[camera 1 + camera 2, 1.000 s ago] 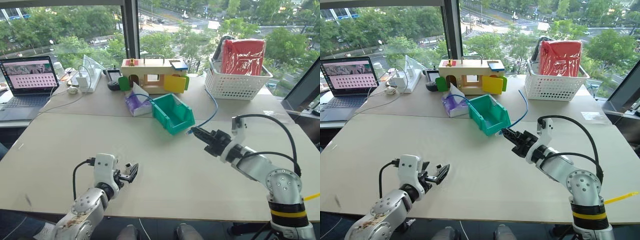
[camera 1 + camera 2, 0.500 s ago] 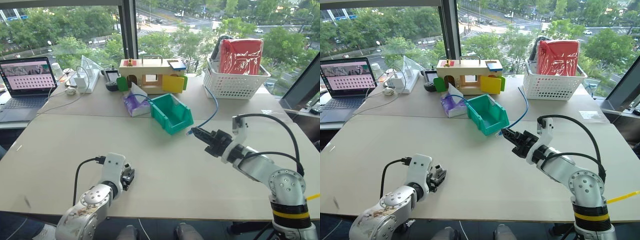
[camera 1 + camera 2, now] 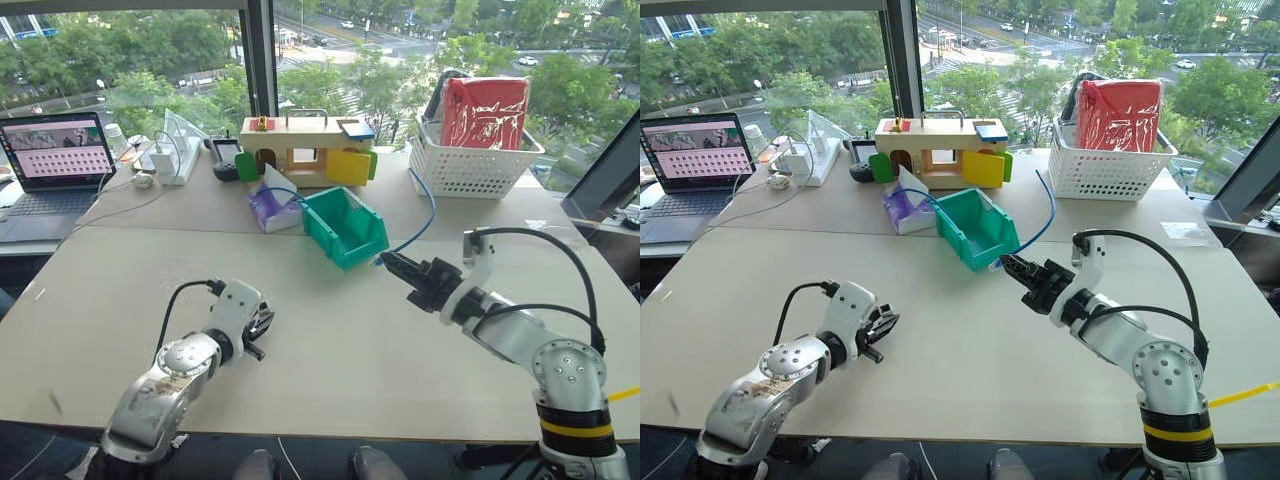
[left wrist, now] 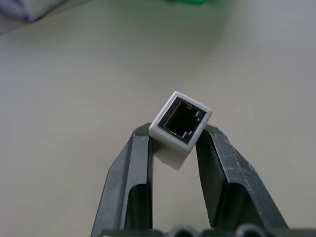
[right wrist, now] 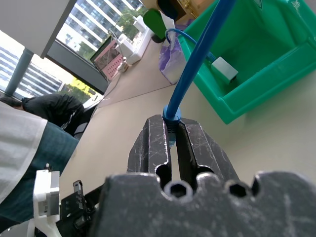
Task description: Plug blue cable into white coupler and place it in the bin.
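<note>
My left gripper needs to let go of the white coupler on the bare table [image 3: 343, 338] in front of the teal bin, in the space between both of my grippers.
The white coupler [image 4: 181, 118] is pinched between the two black fingers of my left gripper [image 4: 174, 136], its dark socket facing the wrist camera. That left gripper [image 3: 262, 325] hovers a little above the near left of the table. My right gripper [image 3: 392, 264] is shut on the plug end of the blue cable [image 3: 430, 212], which arcs up and back toward the basket. In the right wrist view the cable [image 5: 197, 54] rises from between the fingers. The teal bin [image 3: 362, 246] stands just beyond the right gripper.
Another blue cable end with a small white block [image 5: 224, 68] lies in the bin. Behind it are a purple tissue pack [image 3: 268, 208], a wooden toy house [image 3: 305, 150] and a white lattice basket [image 3: 470, 168]. A laptop [image 3: 55, 150] and chargers sit far left.
My left gripper went from open to shut on the white coupler, then lifted it off the table, moving forward and rolling. The right arm stayed still with the cable.
</note>
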Tool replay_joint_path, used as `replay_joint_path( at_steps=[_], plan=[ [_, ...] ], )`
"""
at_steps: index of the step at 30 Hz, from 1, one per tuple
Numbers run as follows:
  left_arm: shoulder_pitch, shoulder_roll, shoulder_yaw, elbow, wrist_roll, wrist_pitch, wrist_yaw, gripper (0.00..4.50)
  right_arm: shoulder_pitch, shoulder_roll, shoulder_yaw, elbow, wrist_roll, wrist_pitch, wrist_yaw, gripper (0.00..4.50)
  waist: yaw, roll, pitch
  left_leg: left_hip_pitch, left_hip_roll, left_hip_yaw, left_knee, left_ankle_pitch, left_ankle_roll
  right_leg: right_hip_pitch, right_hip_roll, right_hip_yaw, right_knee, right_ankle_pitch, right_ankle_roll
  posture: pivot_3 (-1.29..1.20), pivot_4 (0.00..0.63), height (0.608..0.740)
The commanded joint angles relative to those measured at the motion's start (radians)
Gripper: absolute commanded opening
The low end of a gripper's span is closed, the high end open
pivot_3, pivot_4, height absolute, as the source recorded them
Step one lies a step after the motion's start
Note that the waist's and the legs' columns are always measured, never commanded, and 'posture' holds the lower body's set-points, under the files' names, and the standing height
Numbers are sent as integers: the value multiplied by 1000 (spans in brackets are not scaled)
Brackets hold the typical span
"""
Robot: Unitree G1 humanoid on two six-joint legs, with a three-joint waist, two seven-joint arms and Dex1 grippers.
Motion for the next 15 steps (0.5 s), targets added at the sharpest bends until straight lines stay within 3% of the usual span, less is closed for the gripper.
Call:
replay_joint_path(
  at_steps=[1, 6, 15],
  plan=[
    [-119, 68, -64, 195, 14, -315, -335, 802, 25, 29, -31, -75, -25, -46, -12, 0, 2, 0, 0, 0, 0, 0, 0, 0, 0, 0, 0, 0, -1, 0, 0, 0, 150, 737],
    [-386, -7, -159, 629, 17, -575, -702, 802, 78, 72, -52, -132, -64, -90, -39, 0, 17, 0, 0, -1, -2, 0, -3, 0, 0, 0, -1, -2, -3, 3, 5, 0, 150, 737],
    [-642, -251, -236, 1171, 138, -967, -936, 802, 166, 136, -51, -236, -115, -147, -97, 0, 22, 0, 0, -5, -2, -2, -4, -1, 2, -1, 0, -3, -5, 3, 8, 0, 150, 737]
  ],
)
